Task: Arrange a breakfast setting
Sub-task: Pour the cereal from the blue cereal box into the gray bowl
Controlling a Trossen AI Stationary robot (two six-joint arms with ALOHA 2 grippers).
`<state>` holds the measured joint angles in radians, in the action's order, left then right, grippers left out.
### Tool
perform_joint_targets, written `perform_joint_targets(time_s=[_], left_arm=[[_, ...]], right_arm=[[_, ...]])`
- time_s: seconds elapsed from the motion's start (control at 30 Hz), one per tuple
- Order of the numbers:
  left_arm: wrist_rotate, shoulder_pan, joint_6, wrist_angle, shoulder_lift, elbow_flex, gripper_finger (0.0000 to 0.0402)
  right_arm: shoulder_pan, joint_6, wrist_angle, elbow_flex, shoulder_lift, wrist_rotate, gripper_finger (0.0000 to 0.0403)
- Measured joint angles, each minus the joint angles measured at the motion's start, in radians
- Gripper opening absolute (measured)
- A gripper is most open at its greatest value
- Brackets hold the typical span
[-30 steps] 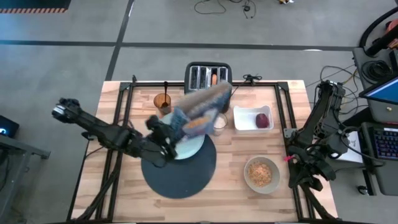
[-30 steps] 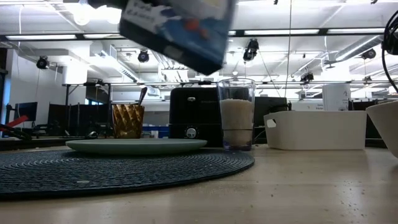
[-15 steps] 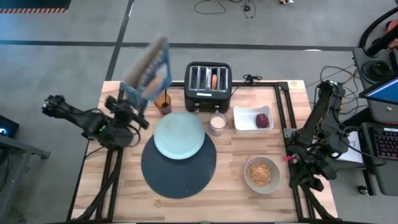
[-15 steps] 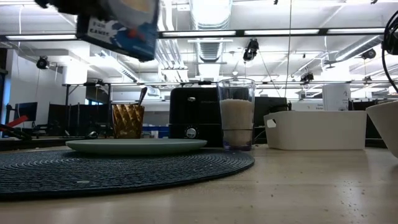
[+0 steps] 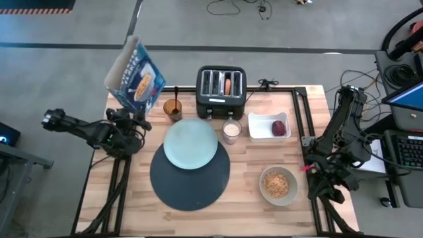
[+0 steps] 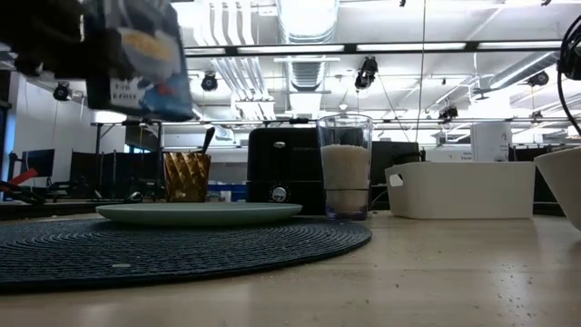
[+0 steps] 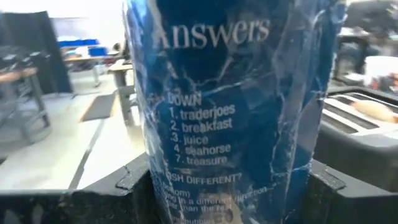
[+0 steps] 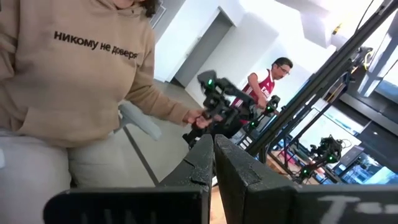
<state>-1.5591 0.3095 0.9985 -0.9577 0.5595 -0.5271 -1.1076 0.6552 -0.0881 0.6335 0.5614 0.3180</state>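
My left gripper should set the blue cereal box down on the wood [image 5: 151, 119] between the amber cup and the black rail.
My left gripper [image 5: 134, 119] is at the table's far left corner, shut on a blue cereal box [image 5: 135, 71] that stands upright with its top flap open [image 6: 136, 59]. A pale mint plate [image 5: 190, 143] lies on the far part of the round dark-blue placemat [image 5: 190, 182]. The glass of milk [image 5: 231, 131] stands beside the plate. A beige bowl [image 5: 277, 184] with cereal sits near right. The bagel [image 5: 228, 84] sticks out of a toaster slot. A dark-red fruit [image 5: 279, 127] lies in the white tray [image 5: 264, 125]. My right gripper [image 8: 213, 155] is shut and idles off the right edge. My left gripper pinches the cereal box near its bottom end [image 7: 186, 186] between its two fingers [image 7: 134, 177], one on each broad face; the narrow printed side faces the wrist. The fingers come in level. The creased box stands upright above them, lifted clear of the table.
The black toaster [image 5: 222, 90] stands at the far middle. An amber cup [image 5: 173, 108] with a handle sticking out of it stands left of the toaster, close to my left gripper. People stand in the room beyond the table's right side [image 8: 74, 81].
My left gripper has carried the cereal box from above the plate and glass toward the table's far left corner, sinking a little. The box was tipped over toward the glass; it has turned upright. My right arm has kept still.
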Motion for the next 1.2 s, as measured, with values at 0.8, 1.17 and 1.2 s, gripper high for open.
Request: perform_joint_targets(time_s=[0.8, 1.17, 1.2], left_arm=[[0.159, -0.293, 0.253, 0.208, 0.119, 0.277, 0.0233], [0.249, -0.294, 0.097, 0.535, 0.262, 0.373, 0.0233], [0.252, -0.295, 0.129, 0.533, 0.276, 0.373, 0.0233]], right_arm=[[0.000, -0.003, -0.021, 0.000, 0.031, 0.059, 0.0009], [0.000, 0.000, -0.025, 0.000, 0.031, 0.060, 0.0009], [0.000, 0.000, -0.027, 0.000, 0.031, 0.060, 0.0009]])
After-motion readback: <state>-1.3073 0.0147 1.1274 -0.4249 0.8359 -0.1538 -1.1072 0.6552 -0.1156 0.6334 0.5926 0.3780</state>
